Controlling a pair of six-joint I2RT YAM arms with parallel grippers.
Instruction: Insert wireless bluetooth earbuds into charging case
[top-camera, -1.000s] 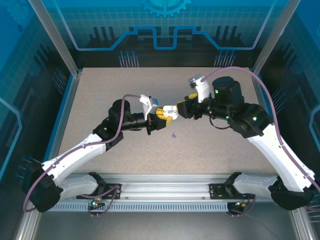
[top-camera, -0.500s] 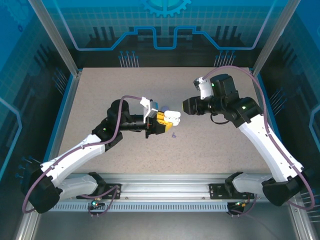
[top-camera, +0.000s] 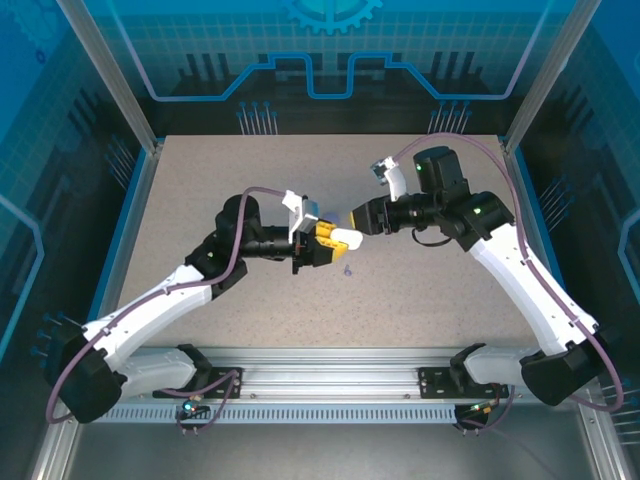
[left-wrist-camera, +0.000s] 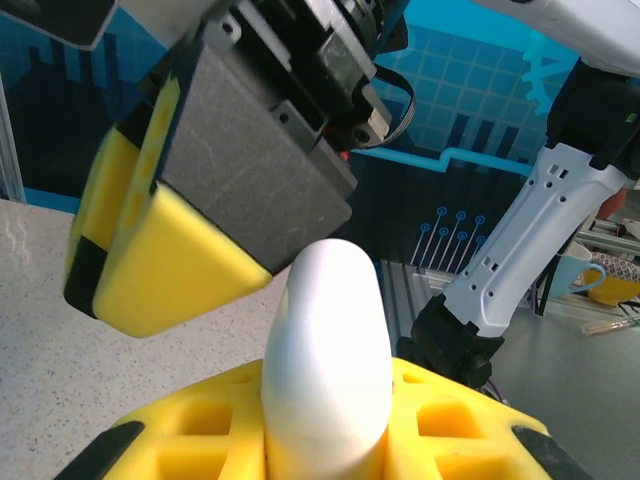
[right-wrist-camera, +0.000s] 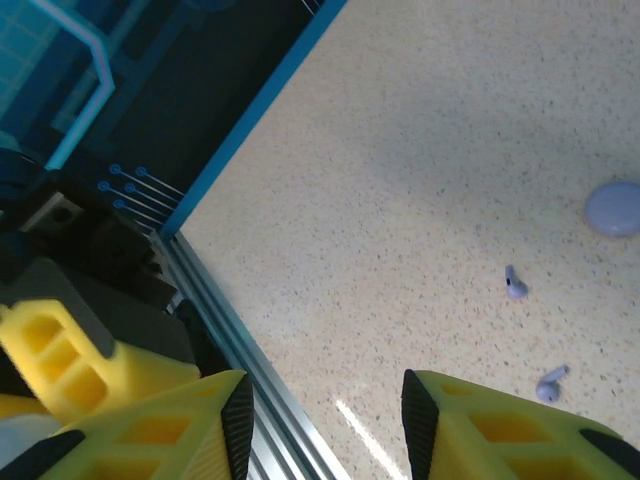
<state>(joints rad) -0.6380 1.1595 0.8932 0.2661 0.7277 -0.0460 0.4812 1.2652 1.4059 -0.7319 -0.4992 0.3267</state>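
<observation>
My left gripper is to put the white charging case down on the speckled table (top-camera: 283, 239) beside the purple disc, on its own side. The case is now held above the table.
The white charging case (top-camera: 345, 238) is held above the table, my left gripper (top-camera: 325, 238) shut on it. In the left wrist view the case (left-wrist-camera: 325, 350) stands up between the yellow fingers (left-wrist-camera: 450, 420) of the left gripper (left-wrist-camera: 325, 430). My right gripper (top-camera: 358, 217) hovers just right of the case, pointing at it, jaws open and empty. One of its yellow fingers (left-wrist-camera: 170, 250) looms close above the case. Through the open right gripper (right-wrist-camera: 322, 425) I see two lavender earbuds (right-wrist-camera: 515, 284) (right-wrist-camera: 550, 384) lying on the table. An earbud (top-camera: 347, 269) lies below the case.
A flat round purple disc (right-wrist-camera: 615, 208) lies on the speckled table near the earbuds. A blue-edged aluminium rail (right-wrist-camera: 250, 350) borders the table (top-camera: 250, 180). Frame posts (top-camera: 110, 75) stand at the back corners.
The right gripper moved down, shifting only slightly sideways, its jaws narrowing slightly. The left gripper kept holding the case almost still.
</observation>
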